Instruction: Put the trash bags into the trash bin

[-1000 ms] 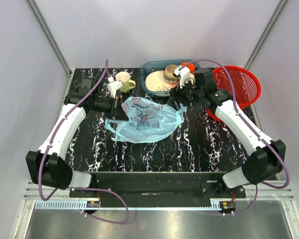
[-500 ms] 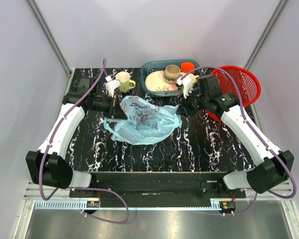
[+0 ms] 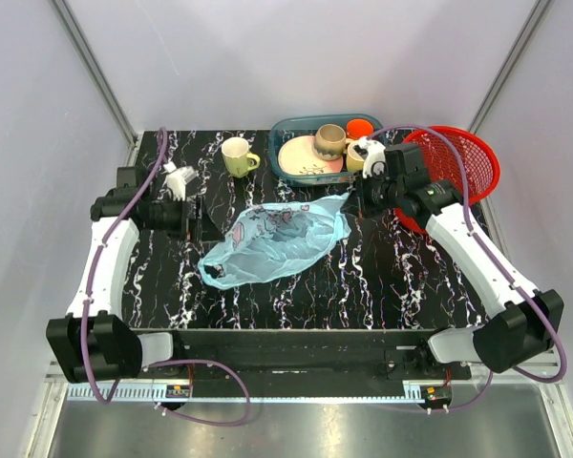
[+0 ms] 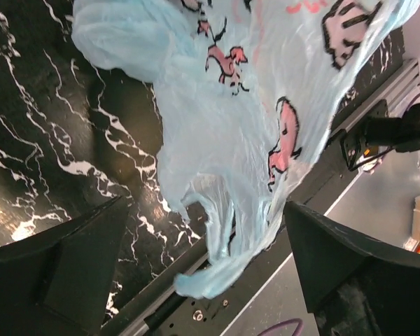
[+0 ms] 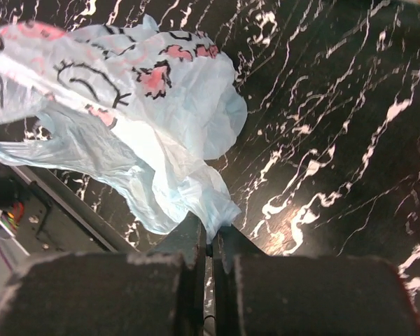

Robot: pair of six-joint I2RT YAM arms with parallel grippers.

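Note:
My right gripper holds only the far corner of the trash bag. My left gripper should reach down and pinch the bag's loose end (image 3: 214, 274) before both grippers lift it.
The trash bag (image 3: 277, 243), thin light-blue plastic with pink and dark prints, stretches slantwise across the middle of the table. My right gripper (image 3: 356, 202) is shut on its far right corner, and in the right wrist view the fingertips (image 5: 211, 234) pinch a gathered tip of the bag (image 5: 126, 119). My left gripper (image 3: 195, 218) stands open to the left of the bag, holding nothing. Seen from the left wrist, the bag (image 4: 252, 119) hangs loose beyond that wide-open gripper (image 4: 206, 204). The trash bin (image 3: 479, 143), a round red mesh basket, sits at the back right behind my right arm.
A teal dish tray (image 3: 288, 126) holding plates and a brown cup stands at the back centre, with an orange cup (image 3: 360, 127) beside it. A yellow-green mug (image 3: 236, 156) stands at the back left. The bag's lower end lies on the black tabletop, short of the table's front edge and metal rail.
My left gripper opened, let go of the bag and drew back to the left. My right gripper shut on the bag's right corner, and the bag now stretches out toward it.

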